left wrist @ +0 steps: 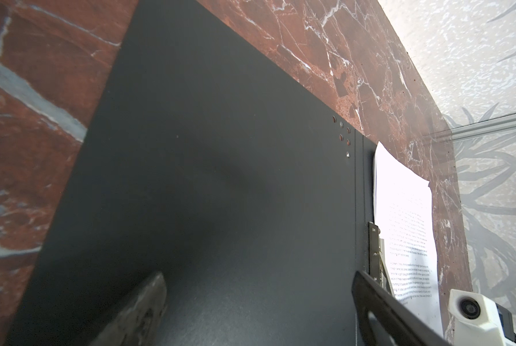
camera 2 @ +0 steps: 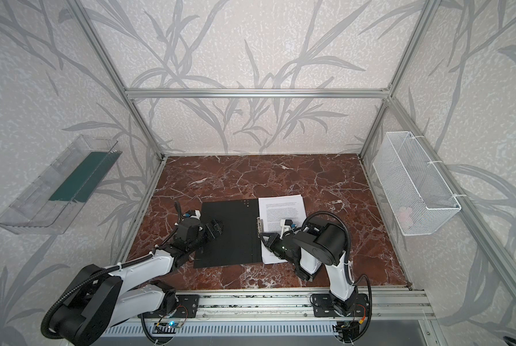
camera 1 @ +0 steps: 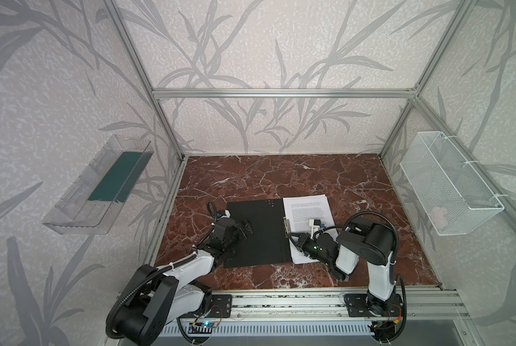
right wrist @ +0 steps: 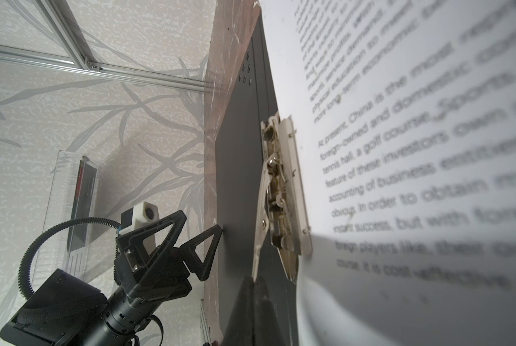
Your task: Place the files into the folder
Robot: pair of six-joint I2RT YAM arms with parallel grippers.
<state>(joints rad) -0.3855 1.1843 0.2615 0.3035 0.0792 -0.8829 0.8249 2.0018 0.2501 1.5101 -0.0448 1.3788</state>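
Note:
The robot's right gripper needs to release the clip's lever, which is raised now, down against the near end of the metal clip bar [camera 1: 287, 232] [right wrist: 284, 271].
The folder [camera 1: 256, 236] [camera 2: 229, 236] lies open and flat on the marble table, black inside up. The files [camera 1: 306, 209] [camera 2: 282, 209], a stack of white printed sheets, rest on its right half. The stack's inner edge is at the metal clip bar [camera 1: 286, 227] [right wrist: 283, 185]. My left gripper [camera 1: 246, 229] [left wrist: 256, 275] is open over the left black flap, and one fingertip [right wrist: 219, 230] touches it. My right gripper [camera 1: 292, 239] [right wrist: 255, 278] is shut on the tip of the clip's raised lever [right wrist: 261, 215]. The near part of the files [right wrist: 415, 149] bulges beside it.
A clear plastic tray [camera 1: 98, 185] holding a dark green sheet hangs on the left wall. A white wire basket [camera 1: 448, 185] hangs on the right wall. Aluminium frame posts stand at the table's back corners, and a rail [camera 1: 280, 302] runs along the front edge.

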